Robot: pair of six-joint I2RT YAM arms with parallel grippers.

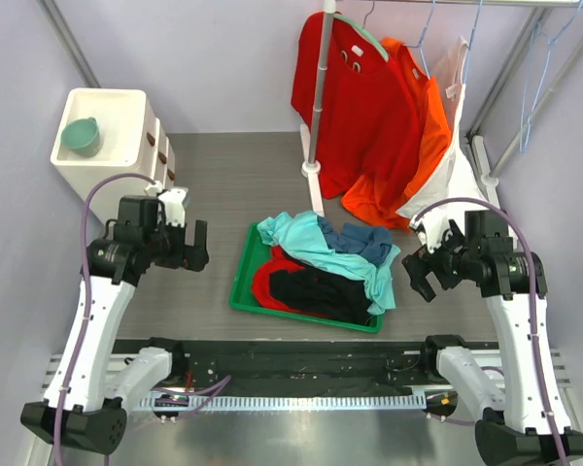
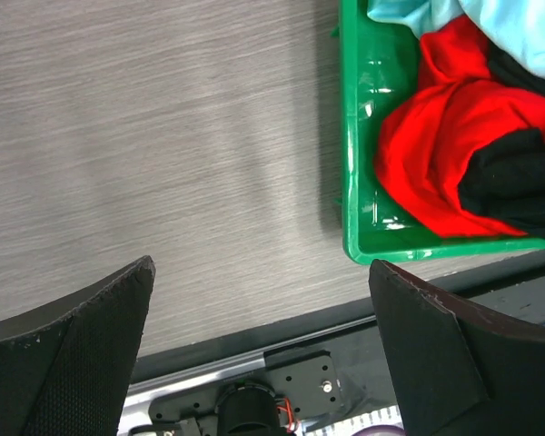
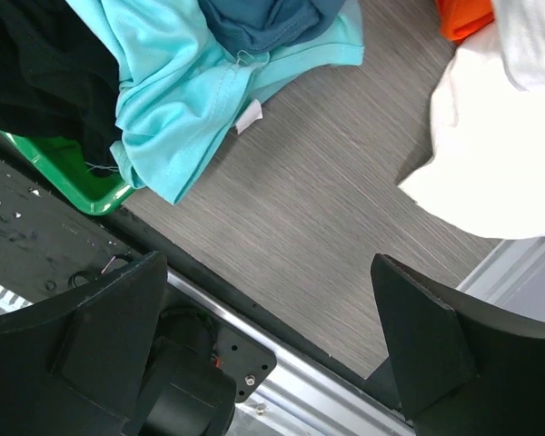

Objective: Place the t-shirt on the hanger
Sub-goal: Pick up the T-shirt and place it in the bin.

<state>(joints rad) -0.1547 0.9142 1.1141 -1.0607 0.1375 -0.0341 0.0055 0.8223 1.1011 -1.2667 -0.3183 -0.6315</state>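
Observation:
I should close my right gripper on the light turquoise t-shirt's overhanging edge [image 1: 385, 280] [image 3: 202, 136], near the t-shirt's loose corner beside the black garment.
The light turquoise t-shirt [image 1: 316, 245] lies crumpled on top of a clothes pile in a green tray [image 1: 241, 291]. It also shows in the right wrist view [image 3: 168, 100], with its small white label [image 3: 248, 116], and at the top right of the left wrist view [image 2: 527, 27]. Thin pale-blue wire hangers [image 1: 536, 73] hang from the rail at the top right. My left gripper [image 1: 196, 248] [image 2: 263, 300] is open and empty, left of the tray. My right gripper [image 1: 415, 277] [image 3: 268, 300] is open and empty, right of the pile.
The tray also holds red [image 1: 264, 280], black [image 1: 316, 289] and slate-blue [image 1: 361, 239] garments. A red shirt [image 1: 355, 97], an orange shirt [image 1: 432, 126] and a white garment [image 1: 457, 170] hang at the back beside a stand pole [image 1: 319, 97]. A white cabinet [image 1: 117, 146] with a teal bowl [image 1: 81, 136] stands back left.

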